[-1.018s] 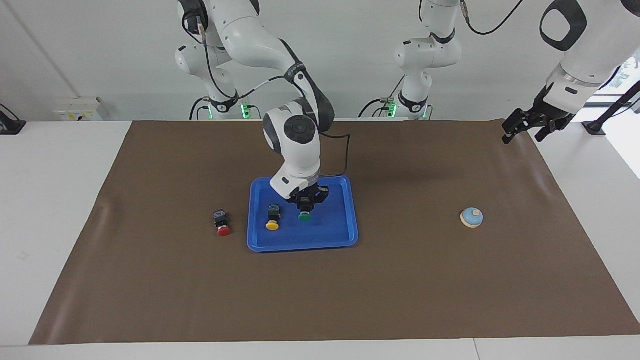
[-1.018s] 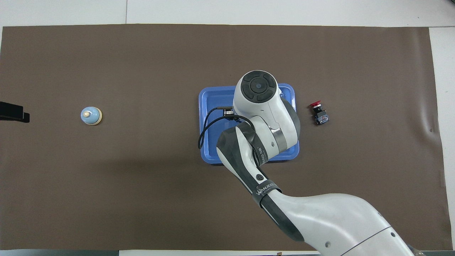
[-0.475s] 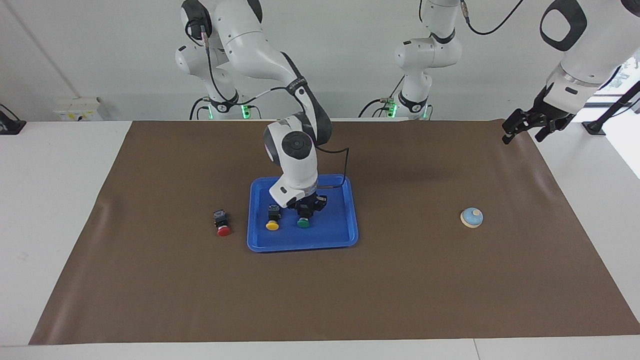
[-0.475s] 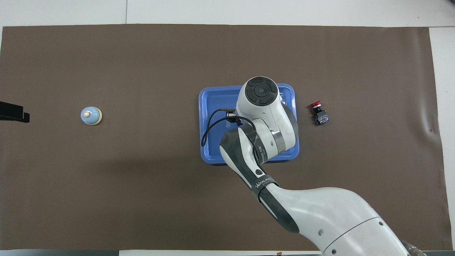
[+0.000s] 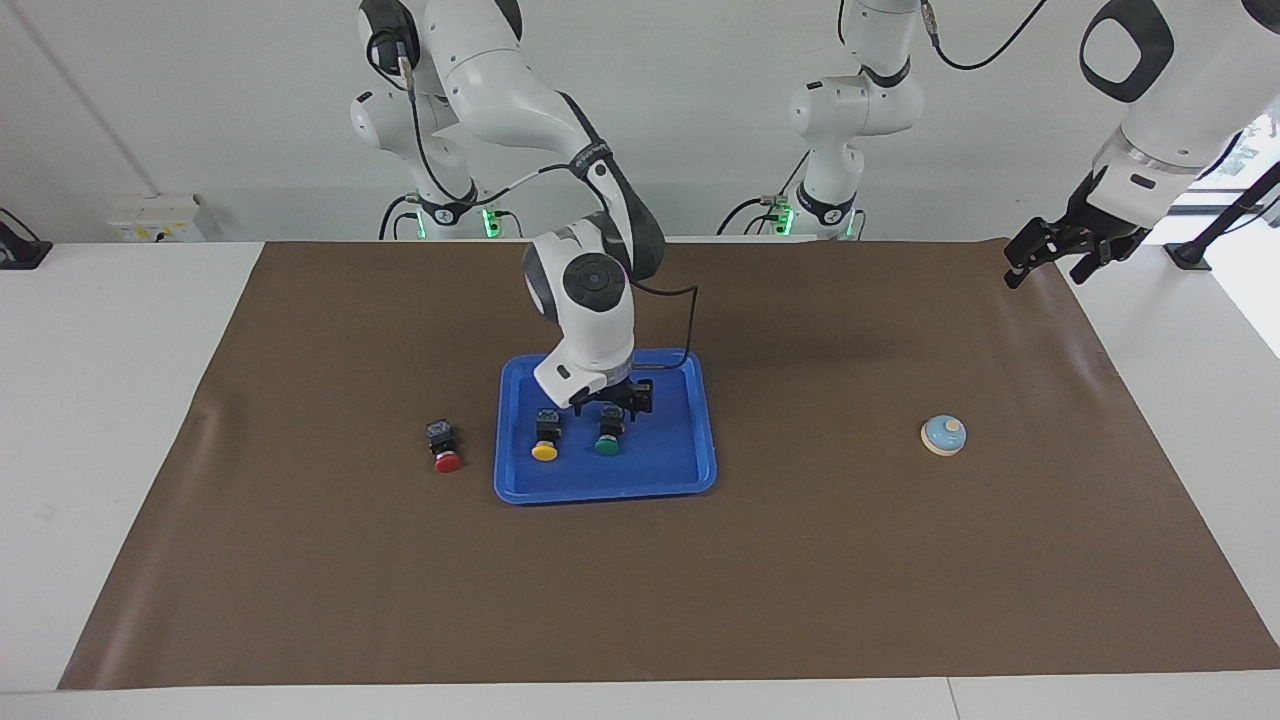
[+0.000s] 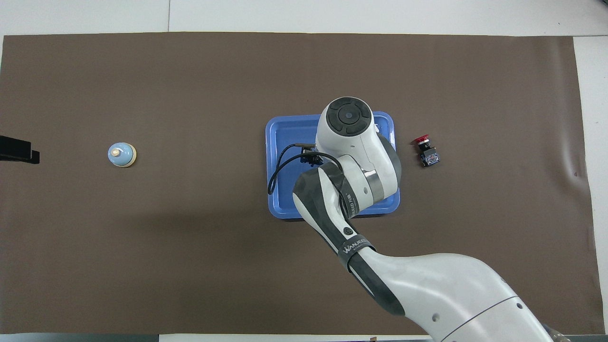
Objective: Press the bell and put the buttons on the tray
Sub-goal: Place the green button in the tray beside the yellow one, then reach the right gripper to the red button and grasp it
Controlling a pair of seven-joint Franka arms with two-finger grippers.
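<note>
I need to move my right gripper next to the red button's black body [image 6: 428,154], on the mat beside the blue tray, and close it there.
The blue tray [image 5: 672,452] lies mid-mat. In it rest the yellow button [image 5: 545,441] and, beside it, the green button [image 5: 607,440]. My right gripper [image 5: 612,403] hangs open just above the green button's black body, with its fingers spread to either side. The red button [image 5: 446,450] lies on the mat beside the tray, toward the right arm's end. The bell [image 5: 943,436] sits toward the left arm's end. My left gripper [image 5: 1050,262] waits open and empty above that end's mat corner. In the overhead view the right arm hides both tray buttons; the tray [image 6: 289,134], red button [image 6: 426,151] and bell [image 6: 122,155] show.
A brown mat [image 5: 640,600] covers the table. The right arm's black cable [image 5: 690,320] loops above the tray's rim nearest the bell.
The right gripper lowered the green button into the tray beside the yellow one, then opened and let it go. The left arm has not moved.
</note>
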